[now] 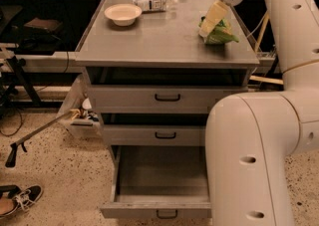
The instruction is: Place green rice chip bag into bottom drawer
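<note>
My gripper is going to the green rice chip bag next. It should close on the middle (216,29) of the bag, between its two ends.
The green rice chip bag (222,34) lies on the right side of the grey cabinet top (159,36). My gripper (211,20) comes down from the upper right and sits right at the bag's left upper edge, touching or nearly touching it. The bottom drawer (157,211) is pulled out towards me and its inside shows nothing in it. The two shallower drawers above it are closed. My white arm hides the right ends of the drawers.
A white bowl (122,13) and a clear water bottle (152,2) lie at the back of the cabinet top. My bulky arm (249,160) fills the right foreground. A bin with clutter (79,118), a leaning stick (35,135) and shoes (17,201) are on the floor at left.
</note>
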`<state>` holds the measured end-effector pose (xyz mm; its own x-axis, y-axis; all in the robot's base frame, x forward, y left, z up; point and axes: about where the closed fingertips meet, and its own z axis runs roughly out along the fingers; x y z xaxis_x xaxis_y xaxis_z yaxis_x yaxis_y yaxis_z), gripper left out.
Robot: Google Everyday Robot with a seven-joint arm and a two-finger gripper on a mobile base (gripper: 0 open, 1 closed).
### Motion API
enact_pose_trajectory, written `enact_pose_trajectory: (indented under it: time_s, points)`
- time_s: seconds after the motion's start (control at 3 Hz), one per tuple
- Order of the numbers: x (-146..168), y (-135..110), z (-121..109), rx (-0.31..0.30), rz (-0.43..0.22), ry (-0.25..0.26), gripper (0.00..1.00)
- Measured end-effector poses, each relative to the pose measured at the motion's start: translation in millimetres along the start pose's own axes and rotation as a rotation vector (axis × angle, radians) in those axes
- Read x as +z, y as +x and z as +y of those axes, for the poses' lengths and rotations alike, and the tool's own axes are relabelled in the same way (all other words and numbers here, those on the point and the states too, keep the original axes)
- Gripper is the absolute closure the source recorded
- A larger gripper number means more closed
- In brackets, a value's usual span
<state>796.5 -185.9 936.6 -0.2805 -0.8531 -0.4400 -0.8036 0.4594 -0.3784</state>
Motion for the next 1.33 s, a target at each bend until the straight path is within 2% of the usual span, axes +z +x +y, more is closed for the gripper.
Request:
enact_pose_trajectory:
  time_s: [0.33,0.67,1.0,1.33]
  points:
    - [34,8,11,0.016,0.008,-0.054,0.0]
    - [75,31,16,0.095,0.026,-0.093,0.0]
    - [81,33,17,0.102,0.029,-0.098,0.0]
    - [81,33,17,0.102,0.029,-0.098,0.18]
